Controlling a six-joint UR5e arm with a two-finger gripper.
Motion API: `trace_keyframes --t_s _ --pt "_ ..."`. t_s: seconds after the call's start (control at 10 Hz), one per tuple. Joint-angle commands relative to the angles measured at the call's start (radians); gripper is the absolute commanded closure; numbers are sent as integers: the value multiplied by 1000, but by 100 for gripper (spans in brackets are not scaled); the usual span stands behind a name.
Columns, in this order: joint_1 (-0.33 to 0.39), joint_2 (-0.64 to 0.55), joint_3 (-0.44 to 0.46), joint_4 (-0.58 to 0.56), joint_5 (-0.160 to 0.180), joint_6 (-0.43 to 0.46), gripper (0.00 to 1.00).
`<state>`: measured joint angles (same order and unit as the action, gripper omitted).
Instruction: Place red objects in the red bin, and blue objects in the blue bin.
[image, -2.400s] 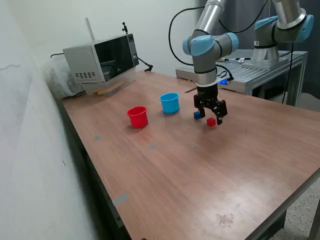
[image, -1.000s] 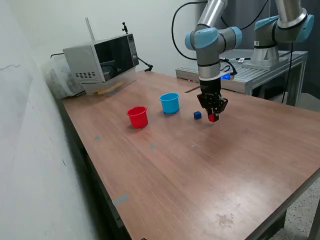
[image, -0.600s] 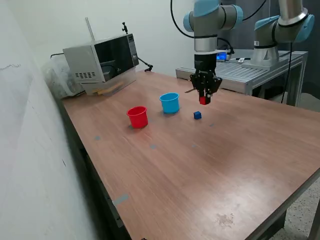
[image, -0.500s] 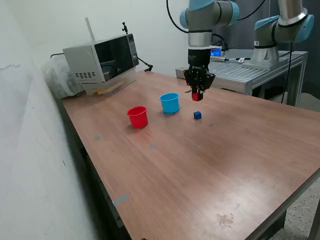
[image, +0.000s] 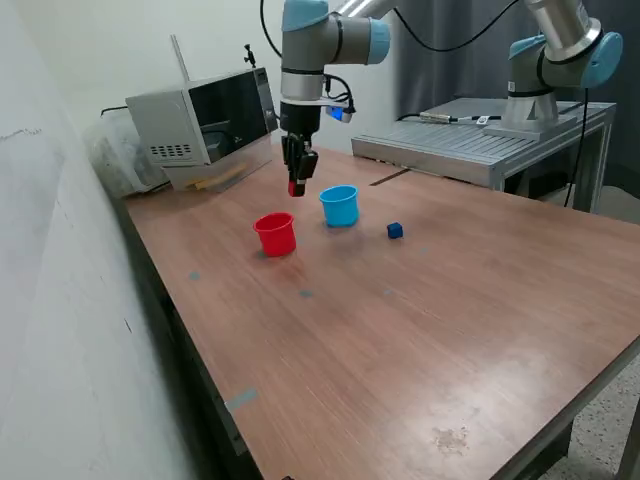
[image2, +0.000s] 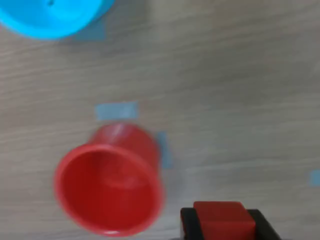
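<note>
I need to release the red cube, now held above and slightly behind the cup, from my gripper inside the open red cup (image: 276, 238) (image2: 111, 187), beside the light blue cup.
My gripper (image: 297, 184) is shut on a small red cube (image: 296, 187) and holds it in the air, above and slightly behind the red cup (image: 275, 234). In the wrist view the red cube (image2: 220, 220) sits between the black fingers, beside the open red cup (image2: 107, 182), which already has another red cube in it. The light blue cup (image: 340, 205) stands to the exterior view's right of the red cup; its edge also shows in the wrist view (image2: 52, 17). One dark blue cube (image: 395, 231) lies on the table, right of the blue cup. No other cubes are in view on the table.
A microwave (image: 205, 122) stands at the table's back on the exterior view's left. A second arm (image: 555, 60) stands on a metal bench (image: 490, 135) at the back right. The wooden table (image: 420, 340) has small blue tape marks (image2: 116, 110).
My gripper closed on the red cube next to the blue cube, lifted it, and carried it toward the exterior view's left, past the blue cup to above the red cup.
</note>
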<state>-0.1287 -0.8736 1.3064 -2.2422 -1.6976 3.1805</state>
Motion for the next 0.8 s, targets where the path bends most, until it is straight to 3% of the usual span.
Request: trace_keyframes --t_s 0.0,0.7 --pt "-94 111 -117 19 -13 -1 100" --pt "-95 119 -104 29 -10 1 100"
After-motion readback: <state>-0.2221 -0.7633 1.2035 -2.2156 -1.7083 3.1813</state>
